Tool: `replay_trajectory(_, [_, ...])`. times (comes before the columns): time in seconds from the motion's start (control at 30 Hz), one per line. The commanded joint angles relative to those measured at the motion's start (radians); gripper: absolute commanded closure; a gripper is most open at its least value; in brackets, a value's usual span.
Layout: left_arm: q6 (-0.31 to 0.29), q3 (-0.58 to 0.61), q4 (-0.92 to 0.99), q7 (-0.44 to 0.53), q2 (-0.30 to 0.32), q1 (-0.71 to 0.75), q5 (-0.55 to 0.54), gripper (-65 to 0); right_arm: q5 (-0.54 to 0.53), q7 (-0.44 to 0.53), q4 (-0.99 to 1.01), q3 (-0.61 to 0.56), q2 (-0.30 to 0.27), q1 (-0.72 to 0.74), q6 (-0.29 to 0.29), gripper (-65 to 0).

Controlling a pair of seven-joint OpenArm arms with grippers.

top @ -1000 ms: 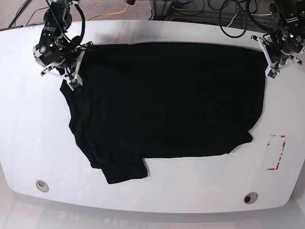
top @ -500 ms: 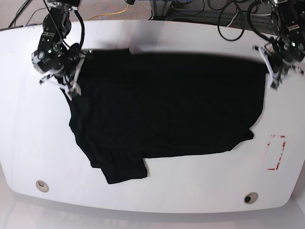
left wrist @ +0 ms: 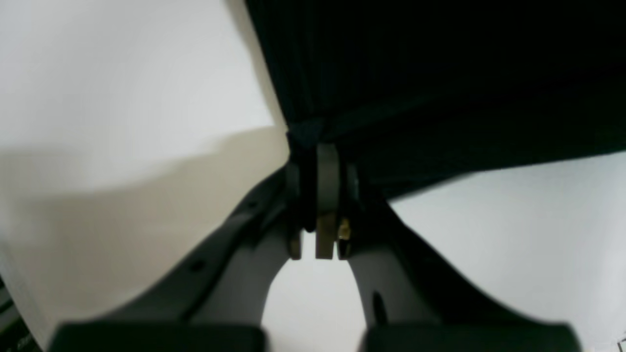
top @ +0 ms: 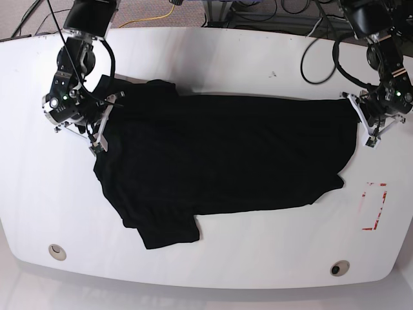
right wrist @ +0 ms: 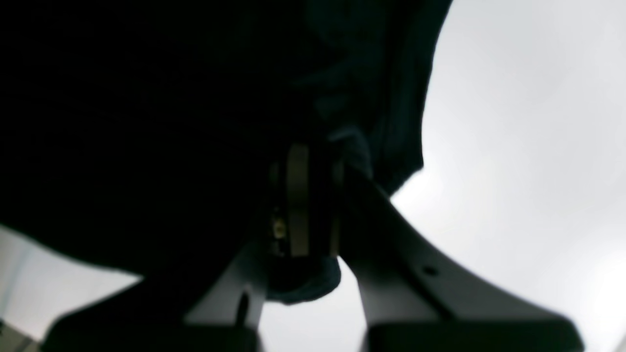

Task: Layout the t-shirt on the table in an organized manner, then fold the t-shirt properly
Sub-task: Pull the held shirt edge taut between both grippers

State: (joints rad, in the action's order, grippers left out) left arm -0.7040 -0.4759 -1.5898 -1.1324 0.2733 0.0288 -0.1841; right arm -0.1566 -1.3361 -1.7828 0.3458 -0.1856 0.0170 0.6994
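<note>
Next, my left gripper lets go of the black t-shirt's near corner on the white table (top: 350,111) (left wrist: 311,187), closer to my base than the red rectangular outline.
The black t-shirt (top: 226,155) lies spread across the white table (top: 258,265), with one sleeve sticking out at the front left. Its far edge is raised at both ends and drawn forward over the body. On the base view's right, my left gripper (top: 361,119) is shut on the far right corner. The left wrist view shows its jaws (left wrist: 318,146) pinched together on a point of dark cloth (left wrist: 440,73). On the base view's left, my right gripper (top: 105,123) is shut on the far left edge. In the right wrist view the cloth (right wrist: 146,122) bunches around the jaws (right wrist: 304,151).
A red rectangular outline (top: 374,206) marks the table at the right front. Two small round holes (top: 57,251) (top: 339,267) sit near the front edge. Cables (top: 310,19) run behind the table's far edge. Bare white surface (top: 39,194) lies left of the shirt.
Both grippers have moved toward the table's front, carrying the shirt's far edge with them. That edge now sits lower in the base view and the left corner is bunched.
</note>
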Motion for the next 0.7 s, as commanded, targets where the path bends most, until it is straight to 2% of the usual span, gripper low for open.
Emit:
replay_trajectory(0.0, [0.006, 0.006, 0.015, 0.004, 0.022, -0.036, 0.011, 0.0, 0.010, 0.037, 0.056, 0.005, -0.015, 0.051, -0.001, -1.9])
replay_trajectory(0.57, [0.006, 0.030, 0.075, 0.004, 0.024, -0.131, 0.011, -0.1, 0.010, 0.100, 0.232, 0.005, -0.016, 0.197, -0.001, -1.9])
replay_trajectory(0.67, [0.006, 0.059, 0.075, 0.004, 0.024, -0.146, 0.011, -4.0, 0.012, 0.126, 0.266, 0.005, -0.016, 0.211, -0.001, -1.9])
